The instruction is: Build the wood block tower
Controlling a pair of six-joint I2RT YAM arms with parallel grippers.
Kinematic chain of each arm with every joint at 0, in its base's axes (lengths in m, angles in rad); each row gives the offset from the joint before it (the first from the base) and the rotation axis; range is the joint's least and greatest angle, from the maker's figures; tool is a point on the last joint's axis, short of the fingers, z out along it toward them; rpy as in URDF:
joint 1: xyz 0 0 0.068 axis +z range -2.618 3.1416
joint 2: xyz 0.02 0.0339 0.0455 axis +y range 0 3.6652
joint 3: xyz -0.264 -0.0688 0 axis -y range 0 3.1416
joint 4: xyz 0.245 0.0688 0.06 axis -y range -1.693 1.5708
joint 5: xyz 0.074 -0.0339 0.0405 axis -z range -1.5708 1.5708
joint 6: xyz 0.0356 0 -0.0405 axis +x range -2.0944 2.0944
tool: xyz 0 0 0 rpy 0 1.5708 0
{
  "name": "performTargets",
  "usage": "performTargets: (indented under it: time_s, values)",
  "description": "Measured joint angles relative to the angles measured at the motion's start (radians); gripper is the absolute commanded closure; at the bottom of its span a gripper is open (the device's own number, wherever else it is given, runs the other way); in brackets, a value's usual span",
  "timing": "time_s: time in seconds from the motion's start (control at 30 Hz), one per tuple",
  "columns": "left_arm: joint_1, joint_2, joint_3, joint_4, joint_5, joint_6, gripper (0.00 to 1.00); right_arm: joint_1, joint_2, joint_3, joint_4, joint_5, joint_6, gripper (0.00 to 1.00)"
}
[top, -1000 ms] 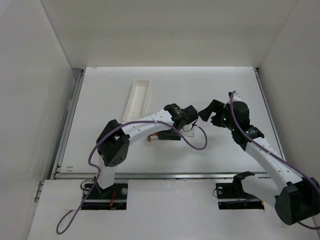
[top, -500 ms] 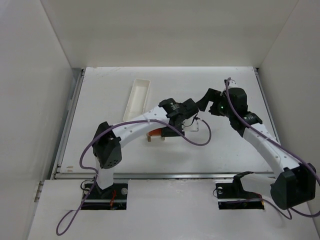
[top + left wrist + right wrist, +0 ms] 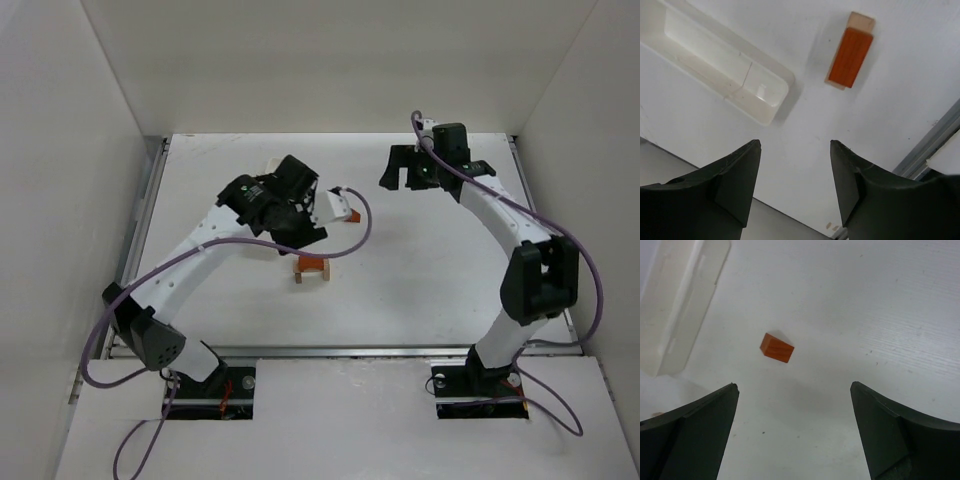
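The loose orange block is behind the wood block tower. Next, my right gripper should go to it and close on the block's sides (image 3: 354, 215) (image 3: 777, 348).
The wood block tower (image 3: 311, 268) stands mid-table: tan uprights with an orange-red piece on top. In the left wrist view it shows from above (image 3: 850, 50), orange top with tan ends. A loose orange block (image 3: 352, 215) lies behind and to the right of it, also seen in the right wrist view (image 3: 776, 347). My left gripper (image 3: 297, 212) hangs high above the table, left of the tower, open and empty (image 3: 795, 145). My right gripper (image 3: 397, 172) is at the back right, open and empty (image 3: 793, 385), well short of the loose block.
The long white tray (image 3: 272, 165) lies at the back left, mostly hidden under my left arm; its end shows in the left wrist view (image 3: 760, 95) and its side in the right wrist view (image 3: 675, 305). White walls enclose the table.
Both grippers have pulled away from the tower. The left arm rose and swung back left. The right arm retreated to the back right. The tower and the loose orange block now show uncovered.
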Motion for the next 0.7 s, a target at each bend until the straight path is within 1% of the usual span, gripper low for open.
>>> performTargets:
  time_s: [0.07,0.17,0.27,0.4,0.6,0.7]
  values:
    - [0.095,-0.034,-0.058,0.043,0.045,0.002,0.48,0.003,0.077,0.041,-0.017,-0.006,-0.063,0.01]
    - [0.229,-0.083,-0.143,0.142,0.124,-0.02,0.48,0.027,0.154,0.051,-0.048,0.015,-0.172,0.01]
    - [0.311,-0.137,-0.227,0.229,0.178,-0.063,0.48,0.082,0.214,0.051,-0.074,0.041,-0.307,0.01]
    - [0.326,-0.18,-0.298,0.289,0.219,-0.107,0.48,0.136,0.288,0.105,-0.105,0.036,-0.447,0.01]
    - [0.327,-0.185,-0.339,0.327,0.238,-0.133,0.48,0.149,0.468,0.383,-0.182,0.012,-0.602,0.01]
    - [0.328,-0.185,-0.339,0.343,0.232,-0.135,0.48,0.17,0.514,0.429,-0.208,0.042,-0.669,0.01]
